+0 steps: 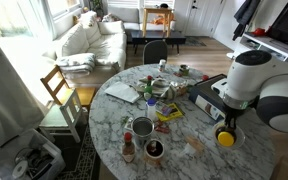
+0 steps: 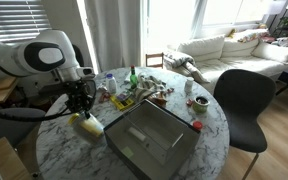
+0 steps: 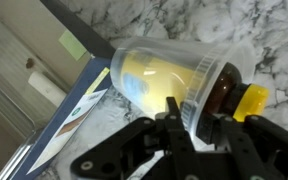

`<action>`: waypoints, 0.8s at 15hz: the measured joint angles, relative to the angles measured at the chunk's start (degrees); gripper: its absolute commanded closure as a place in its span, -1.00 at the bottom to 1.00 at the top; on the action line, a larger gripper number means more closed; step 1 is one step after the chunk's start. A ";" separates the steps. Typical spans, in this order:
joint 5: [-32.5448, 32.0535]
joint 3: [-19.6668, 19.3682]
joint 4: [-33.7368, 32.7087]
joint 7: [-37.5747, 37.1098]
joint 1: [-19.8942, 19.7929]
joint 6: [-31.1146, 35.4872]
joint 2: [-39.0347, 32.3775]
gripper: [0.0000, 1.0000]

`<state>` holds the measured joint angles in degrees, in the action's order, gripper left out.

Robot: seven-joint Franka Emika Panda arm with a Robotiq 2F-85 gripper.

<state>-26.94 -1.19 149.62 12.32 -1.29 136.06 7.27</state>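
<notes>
I should first stand the clear cup upright, as it tilts steeply in my gripper with the brown bottle at its opening, and then grip the cup's rim [image 3: 216, 76].
My gripper [image 3: 199, 125] is shut on a clear plastic tub holding a brown bottle with a yellow label and a yellow cap. The tub lies tilted across the fingers just above the marble table [image 3: 234, 25]. In both exterior views the gripper [image 1: 225, 125] [image 2: 81, 108] points down near the table's edge, with the tub [image 1: 226, 139] [image 2: 88, 125] hanging below it, close to the tabletop [image 1: 194, 160] [image 2: 212, 140].
A grey metal tray [image 2: 149, 140] [image 1: 206, 90] lies beside the gripper. Cups [image 1: 142, 127], a dark mug [image 1: 154, 149], small bottles [image 2: 134, 74] and packets crowd the table's middle. A black chair [image 2: 246, 100], a wooden chair [image 1: 59, 88] and a sofa [image 1: 89, 40] stand around the table.
</notes>
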 measured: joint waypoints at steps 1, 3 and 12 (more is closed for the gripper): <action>1.67 -0.62 -0.45 0.80 -0.19 0.00 0.01 0.94; 5.79 -1.97 -1.15 3.31 -0.48 0.01 0.02 0.94; 37.39 -7.93 -3.06 22.05 -0.72 0.15 0.82 0.94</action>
<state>10.45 -9.12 146.56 34.37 -2.00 136.21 8.10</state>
